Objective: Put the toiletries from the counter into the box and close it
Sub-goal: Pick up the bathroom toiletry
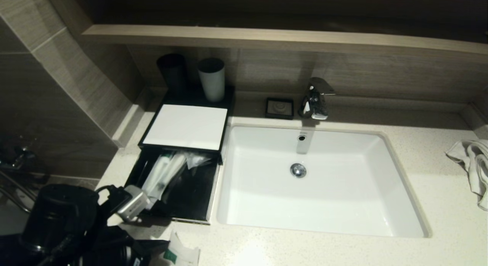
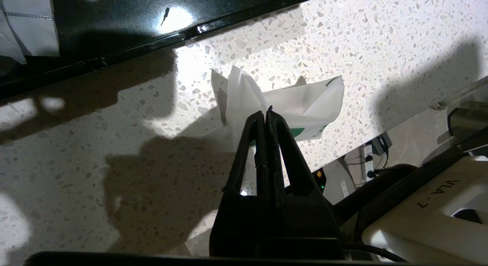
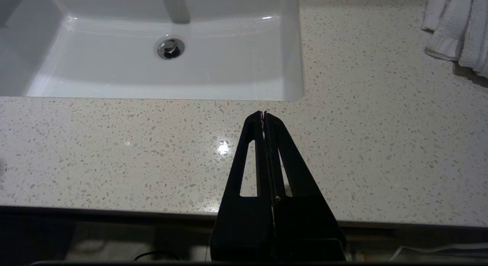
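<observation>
The shut fingers of my left gripper are empty over the white sachet, so next I open them, reach lower and pinch its edge [image 2: 298,134] by the green print.
A black box [image 1: 198,205] stands on the counter left of the sink. Its drawer is pulled open under a white top [image 1: 187,127]. White wrapped toiletries [image 1: 164,174] lie in the drawer. One white sachet with green print [image 1: 179,253] lies on the counter in front of the box. In the left wrist view my left gripper [image 2: 265,112] is shut, its tips just over this sachet [image 2: 305,102], with nothing seen between them. My right gripper [image 3: 264,114] is shut and empty above the counter's front edge, before the sink.
The white sink [image 1: 381,151] with a chrome faucet [image 1: 314,98] fills the middle. A black cup [image 1: 172,73] and a white cup [image 1: 212,79] stand on the back part of the box's top. A small soap dish [image 1: 280,107] sits by the faucet. A towel [image 1: 474,163] lies far right.
</observation>
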